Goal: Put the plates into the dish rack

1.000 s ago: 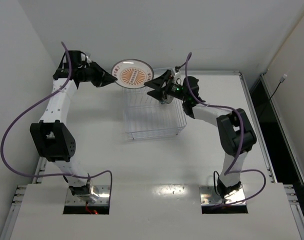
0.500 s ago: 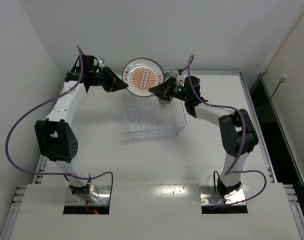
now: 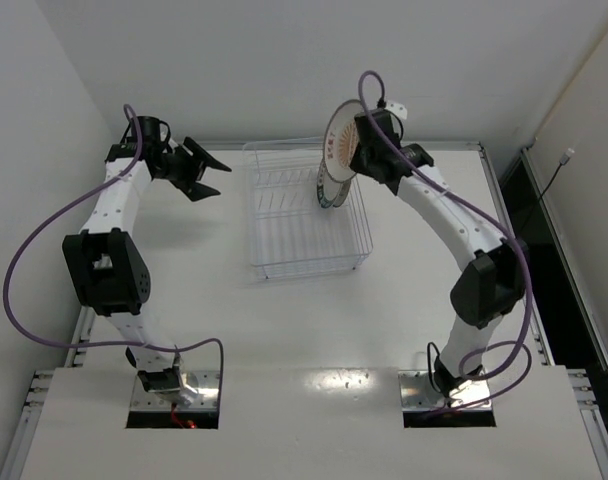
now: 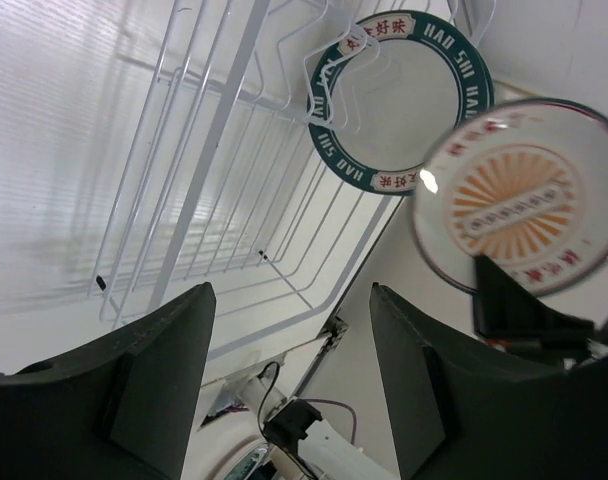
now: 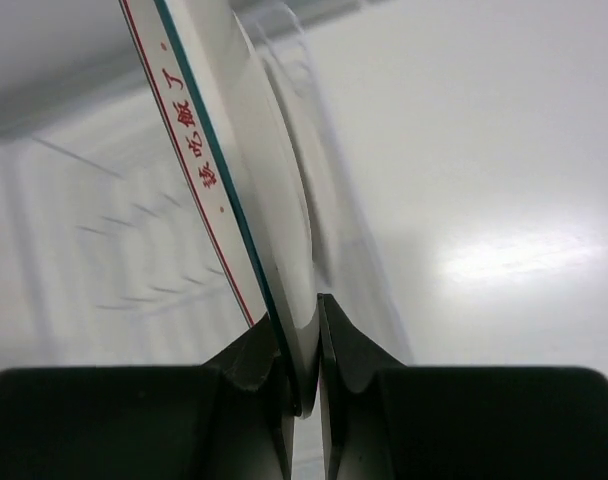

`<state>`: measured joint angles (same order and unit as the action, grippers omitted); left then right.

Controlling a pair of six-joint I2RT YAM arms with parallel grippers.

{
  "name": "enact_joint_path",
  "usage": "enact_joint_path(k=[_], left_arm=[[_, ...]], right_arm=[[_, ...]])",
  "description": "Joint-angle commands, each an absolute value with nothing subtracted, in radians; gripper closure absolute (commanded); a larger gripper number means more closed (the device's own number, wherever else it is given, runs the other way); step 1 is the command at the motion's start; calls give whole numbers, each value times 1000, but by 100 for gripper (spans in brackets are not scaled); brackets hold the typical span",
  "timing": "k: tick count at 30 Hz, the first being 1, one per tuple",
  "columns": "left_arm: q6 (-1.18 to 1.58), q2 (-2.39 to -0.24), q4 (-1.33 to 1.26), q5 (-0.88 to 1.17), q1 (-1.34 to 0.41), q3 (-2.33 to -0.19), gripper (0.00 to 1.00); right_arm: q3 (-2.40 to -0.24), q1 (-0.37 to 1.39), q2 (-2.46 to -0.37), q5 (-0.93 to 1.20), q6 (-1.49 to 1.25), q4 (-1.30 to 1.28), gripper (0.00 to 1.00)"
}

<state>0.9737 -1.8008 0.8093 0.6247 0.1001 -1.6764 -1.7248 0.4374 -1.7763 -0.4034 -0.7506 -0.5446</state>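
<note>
I will use my right gripper to set the orange sunburst plate down upright between the dish rack's pegs (image 3: pixel 324 200) next to the dark blue-green rimmed plate.
The orange sunburst plate (image 3: pixel 333 148) hangs edge-on over the far right end of the dish rack (image 3: pixel 284 262). My right gripper (image 3: pixel 356 152) is shut on its rim. In the right wrist view the plate's edge (image 5: pixel 246 190) runs up from between my right gripper's (image 5: pixel 304 372) pinched jaws. A plate with a dark blue-green rim (image 3: pixel 329 192) stands upright among the rack's tines, just below the held one. My left gripper (image 3: pixel 204 172) is open and holds nothing, off to the left of the rack. Its wrist view shows the rimmed plate (image 4: pixel 399 100), the sunburst plate (image 4: pixel 519 195) and the rack's wires (image 4: pixel 214 150).
The white table (image 3: pixel 184 300) carries only the rack. Walls close in at the back and left, close behind both grippers. A purple cable (image 3: pixel 369 85) loops above the right wrist. The table's right edge has a metal rail (image 3: pixel 499 200).
The left gripper opened, let go of the sunburst plate and drew back to the left. The right gripper shut on the plate, moved it to the right and turned it edge-on over the rack.
</note>
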Motion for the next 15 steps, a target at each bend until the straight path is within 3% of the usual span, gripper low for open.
enact_joint_path(k=[1,15], left_arm=[[960,-1798,827,627,95,-1729,40],[951,-1789,836,627,144,-1687,40]], right_arm=[[-1710,460,-1833,-577,-663,-660,100],[-1856,497,-2045,-580,-623,-703,100]])
